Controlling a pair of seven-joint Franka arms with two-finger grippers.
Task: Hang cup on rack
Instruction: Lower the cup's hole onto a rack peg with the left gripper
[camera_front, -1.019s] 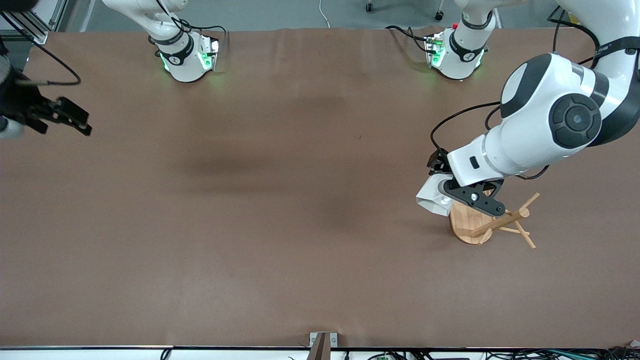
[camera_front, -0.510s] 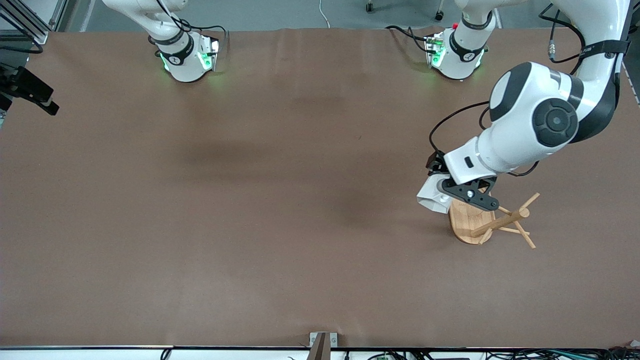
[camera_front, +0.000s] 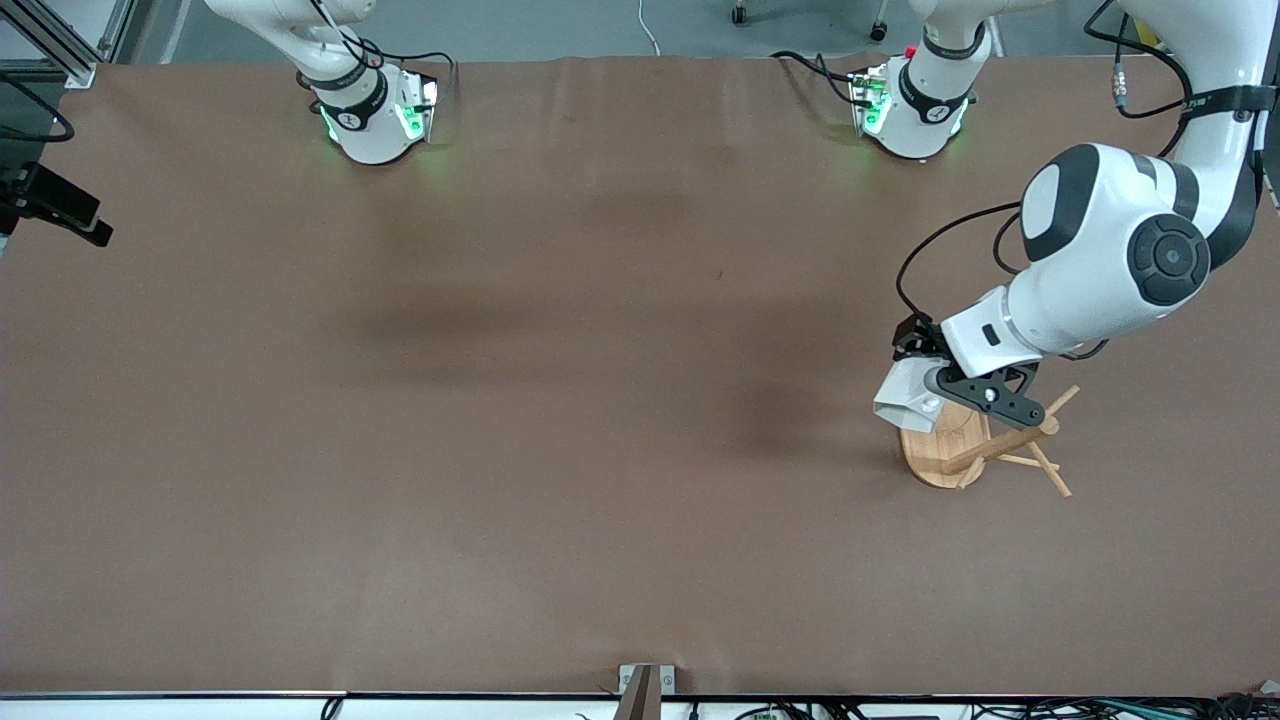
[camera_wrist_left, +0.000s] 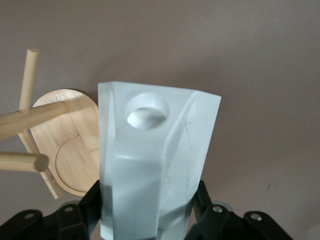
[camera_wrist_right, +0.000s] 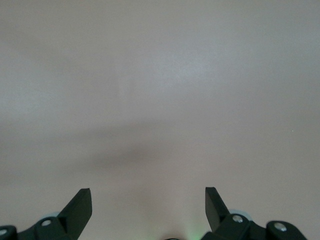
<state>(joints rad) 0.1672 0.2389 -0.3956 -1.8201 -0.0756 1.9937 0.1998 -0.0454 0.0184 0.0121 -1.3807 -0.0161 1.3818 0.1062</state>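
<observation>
Next, the left gripper releases the white cup on the rack's peg (camera_front: 981, 444) (camera_wrist_left: 36, 161) nearest that gripper, over the oval base.
My left gripper (camera_front: 935, 392) is shut on the white faceted cup (camera_front: 905, 398) and holds it in the air over the edge of the rack's oval base. In the left wrist view the cup (camera_wrist_left: 152, 160) fills the middle, with its round handle hole toward the camera. The bamboo rack (camera_front: 985, 445) stands toward the left arm's end of the table. Its pegs slant outward beside the cup, and it shows in the left wrist view (camera_wrist_left: 60, 145) too. My right gripper (camera_wrist_right: 148, 207) is open and empty over bare table, at the edge of the front view (camera_front: 60, 205).
The brown table (camera_front: 560, 400) stretches wide between the two arms. Both arm bases (camera_front: 375, 110) stand at the edge farthest from the front camera. A small metal bracket (camera_front: 645, 682) sits at the nearest edge.
My left gripper has carried the cup sideways toward the rack's post, so it now hangs over the base. My right arm rose a little.
</observation>
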